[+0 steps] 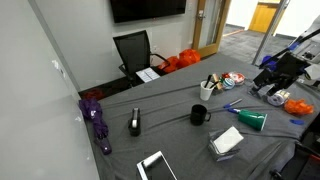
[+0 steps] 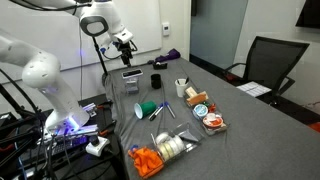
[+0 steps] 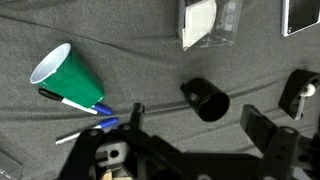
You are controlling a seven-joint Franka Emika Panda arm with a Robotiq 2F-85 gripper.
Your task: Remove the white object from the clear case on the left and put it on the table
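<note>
My gripper is to close next on the white object's end [image 1: 234, 131] [image 3: 190, 40] nearest the green cup, inside the clear case.
The clear case [image 3: 229, 18] lies on the dark grey table [image 3: 120, 40], at the top of the wrist view. The white object [image 3: 198, 22] stands inside it, sticking out of the top. Both also show in an exterior view, the white object [image 1: 227, 139] inside the case [image 1: 219, 150]. My gripper [image 3: 198, 125] is open and empty. It hangs in the air above the black mug [image 3: 205, 100], short of the case. In an exterior view my gripper [image 2: 124, 42] is well above the case [image 2: 131, 79].
A green cup [image 3: 70, 75] lies on its side beside blue pens [image 3: 100, 112]. A light-framed tablet [image 3: 300, 15] lies right of the case. A purple item [image 1: 97, 118], a black device [image 1: 135, 122], a round tin [image 1: 235, 79] and orange items [image 1: 298, 104] sit around the table.
</note>
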